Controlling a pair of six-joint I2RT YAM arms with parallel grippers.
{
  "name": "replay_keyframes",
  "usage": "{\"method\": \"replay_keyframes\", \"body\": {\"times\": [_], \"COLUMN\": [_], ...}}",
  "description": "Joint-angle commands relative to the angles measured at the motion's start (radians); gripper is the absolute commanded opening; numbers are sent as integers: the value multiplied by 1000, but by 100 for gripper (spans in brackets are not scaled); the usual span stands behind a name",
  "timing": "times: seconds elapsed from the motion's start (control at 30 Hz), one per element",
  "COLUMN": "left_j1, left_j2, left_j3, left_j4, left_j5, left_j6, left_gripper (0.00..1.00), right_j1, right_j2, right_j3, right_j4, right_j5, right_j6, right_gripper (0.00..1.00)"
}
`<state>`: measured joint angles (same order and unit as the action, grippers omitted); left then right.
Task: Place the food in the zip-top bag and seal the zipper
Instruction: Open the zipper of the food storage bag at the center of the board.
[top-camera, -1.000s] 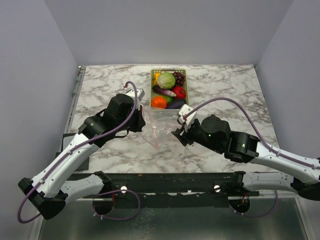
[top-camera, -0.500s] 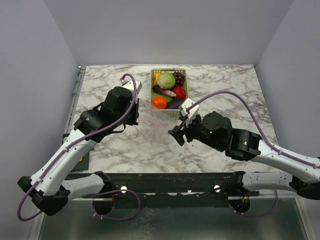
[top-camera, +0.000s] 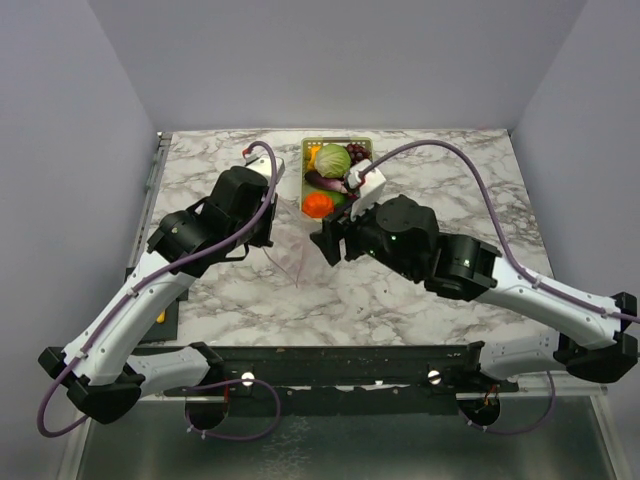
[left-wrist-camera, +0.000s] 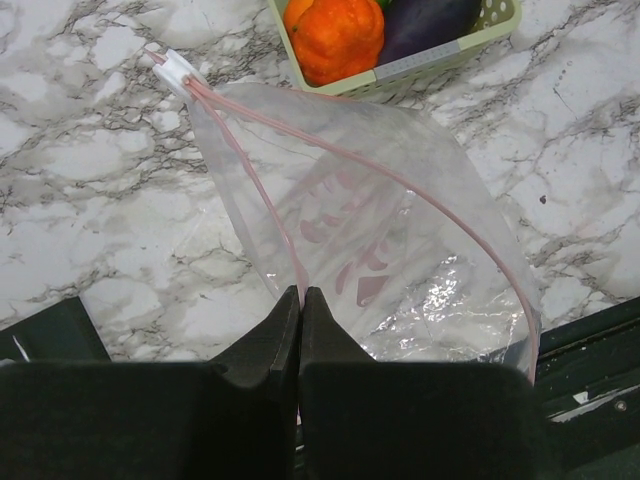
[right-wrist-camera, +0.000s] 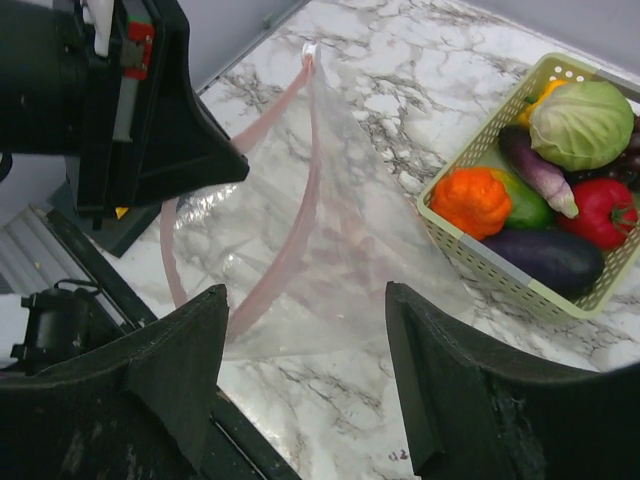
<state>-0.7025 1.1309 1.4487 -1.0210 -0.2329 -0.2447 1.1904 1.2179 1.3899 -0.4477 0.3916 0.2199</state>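
Note:
One zipper edge of the bag hangs loose, so the right gripper should hold it before the left gripper opens to regrip the other zipper edge (left-wrist-camera: 271, 208).
The clear zip-top bag (left-wrist-camera: 400, 240) hangs open over the marble, just in front of the basket; it also shows in the top view (top-camera: 298, 255). Its pinkish zipper (left-wrist-camera: 262, 190) runs from a white slider (left-wrist-camera: 175, 70) into my left gripper (left-wrist-camera: 301, 292), which is shut on the mouth edge. My right gripper (right-wrist-camera: 305, 300) is open and empty, above the bag (right-wrist-camera: 330, 230) and facing its mouth. The food lies in the basket: an orange (right-wrist-camera: 470, 200) pepper, a cabbage (right-wrist-camera: 583, 122), a red pepper (right-wrist-camera: 605, 212) and a dark eggplant (right-wrist-camera: 545, 258).
The yellow-green mesh basket (top-camera: 305, 172) stands at the back middle of the marble table, its near rim (right-wrist-camera: 490, 265) close to the bag. The left gripper's black body (right-wrist-camera: 150, 130) hangs just left of the bag mouth. Grey walls surround the table.
My right arm has swung left and forward, close to the basket and over the bag. My left gripper has risen slightly with the bag edge, and the mouth now stands open.

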Motion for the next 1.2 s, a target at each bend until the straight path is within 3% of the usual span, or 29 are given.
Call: {"method": "replay_keyframes", "body": {"times": [0.0,0.63,0.9,1.03,1.17], "left_j1": [1,2,2,2,2], "left_j2": [7,-37,-54,-61,-65], "left_j3": [27,27,41,34,24], "left_j4": [-24,23,24,25,25], "left_j5": [-15,23,29,33,40], "left_j6": [15,10,15,9,4], "left_gripper": [0,0,0,0,7], "right_j1": [6,6,6,6,6], "right_j2": [105,396,431,438,428], "right_j3": [97,302,316,322,311], "right_j4": [-45,-128,-162,-172,-155], "right_j5": [49,187,243,261,265], "right_j6": [55,56,47,45,46], "right_gripper": [69,57,33,2,1]}}
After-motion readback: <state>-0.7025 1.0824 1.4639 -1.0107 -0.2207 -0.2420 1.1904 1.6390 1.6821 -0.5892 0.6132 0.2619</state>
